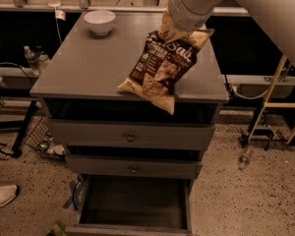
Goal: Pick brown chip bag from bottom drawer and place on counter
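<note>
The brown chip bag's lower corner hangs over the counter's front edge, so next my gripper regrasps the bag's bunched top end (171, 31) and draws it farther back.
The brown chip bag (162, 65) lies slanted on the right half of the counter (88, 58). Its lower corner hangs over the counter's front edge. Its bunched top end is raised and tucked under my gripper (174, 28), which is shut on it at the back right of the counter; the white wrist hides most of the gripper. The bottom drawer (135, 203) stands pulled open below, and its dark interior looks bare.
A white bowl (100, 21) sits at the counter's back left. Two shallower knobbed drawers (130, 136) are slightly open above the bottom one. A shoe (1, 194), cables and bottles lie on the floor to the left. A metal frame (270, 104) stands to the right.
</note>
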Motion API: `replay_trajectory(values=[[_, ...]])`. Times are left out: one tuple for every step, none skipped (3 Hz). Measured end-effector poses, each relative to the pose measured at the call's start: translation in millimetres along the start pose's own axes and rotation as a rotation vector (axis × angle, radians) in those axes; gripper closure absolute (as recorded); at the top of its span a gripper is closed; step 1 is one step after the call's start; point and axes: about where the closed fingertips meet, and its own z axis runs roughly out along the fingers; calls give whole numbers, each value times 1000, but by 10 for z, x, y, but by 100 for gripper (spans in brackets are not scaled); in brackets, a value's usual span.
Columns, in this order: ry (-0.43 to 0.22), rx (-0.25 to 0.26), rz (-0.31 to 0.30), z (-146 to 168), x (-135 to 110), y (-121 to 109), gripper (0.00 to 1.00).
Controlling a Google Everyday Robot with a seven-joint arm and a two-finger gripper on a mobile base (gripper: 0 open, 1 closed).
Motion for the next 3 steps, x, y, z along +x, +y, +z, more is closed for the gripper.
replay_trajectory(values=[[-3,-3,-2,25,-13,6,31],[-4,-5,-3,40,-21,10,7],[-6,-7,-4,54,-28,14,0]])
